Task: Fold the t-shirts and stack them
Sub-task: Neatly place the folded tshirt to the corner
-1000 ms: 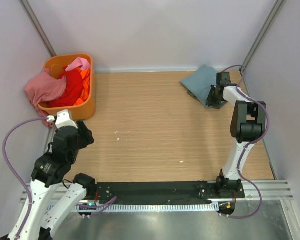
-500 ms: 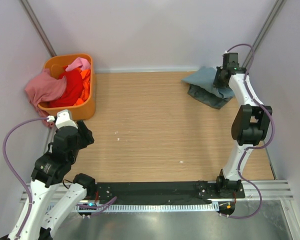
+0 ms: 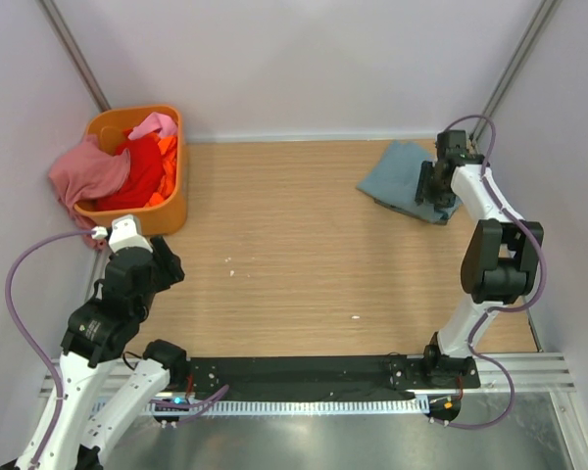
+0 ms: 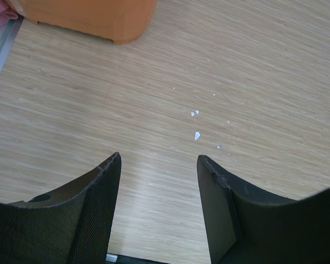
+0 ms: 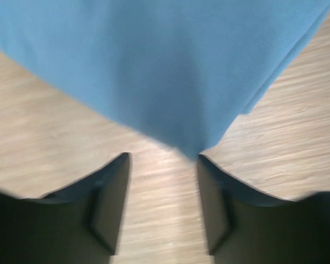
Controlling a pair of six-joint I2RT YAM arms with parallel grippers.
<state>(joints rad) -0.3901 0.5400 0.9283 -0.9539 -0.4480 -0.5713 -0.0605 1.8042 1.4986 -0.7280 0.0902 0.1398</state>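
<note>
The folded blue t-shirt lies slanted to the back wall; my right gripper needs to grab the t-shirt's edge (image 5: 289, 59) facing the side and square it.
A dusty blue-teal t-shirt (image 3: 394, 174) lies folded at the back right of the table. My right gripper (image 3: 432, 188) hovers at its right edge, open. In the right wrist view the blue t-shirt (image 5: 165, 66) fills the top, and one corner of it ends just ahead of the right gripper (image 5: 164, 159), whose jaws hold nothing. More t-shirts fill the orange basket (image 3: 172, 211): a pink one (image 3: 88, 171) hangs over its left rim, with a red one (image 3: 137, 166) and an orange one (image 3: 168, 157) inside. My left gripper (image 4: 158, 165) stands open over bare wood.
The basket (image 4: 93, 16) sits in the back left corner, close ahead of the left gripper (image 3: 167, 266). Small white specks (image 4: 197, 135) dot the wood. Walls close in the table on the left, back and right. A black rail (image 3: 304, 377) runs along the near edge.
The right gripper carried the blue t-shirt's edge up, then opened and let it drop. The shirt now lies flatter. The left arm has not moved.
</note>
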